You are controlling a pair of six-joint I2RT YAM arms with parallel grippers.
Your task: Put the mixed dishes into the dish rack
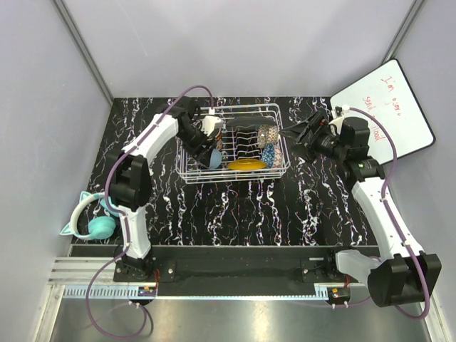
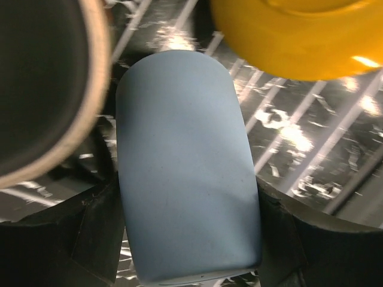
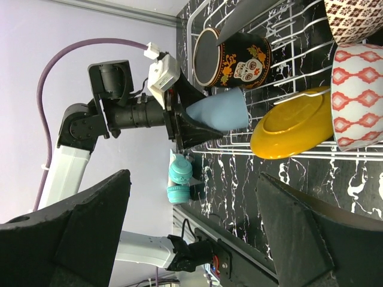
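Observation:
My left gripper should release the light-blue cup in the rack's front corner (image 1: 201, 162) that is nearest the teal cat-ear headphones.
The white wire dish rack (image 1: 274, 110) stands mid-table. My left gripper (image 1: 211, 155) reaches into its left end, shut on the light-blue cup (image 2: 185, 167), which lies between both fingers (image 2: 90, 239); the cup also shows in the right wrist view (image 3: 221, 110). Beside it in the rack are a dark skull-patterned mug (image 3: 233, 57), the yellow-orange plate (image 3: 293, 128), a red-and-white patterned bowl (image 3: 359, 95), another patterned bowl (image 3: 353, 18) and a dark plate (image 1: 246, 134). My right gripper (image 1: 291, 135) is open and empty, just right of the rack.
Teal cat-ear headphones (image 1: 96, 221) lie at the table's left edge near the left arm's base. A white board with red writing (image 1: 388, 114) leans at the back right. Grey walls close in the table on three sides.

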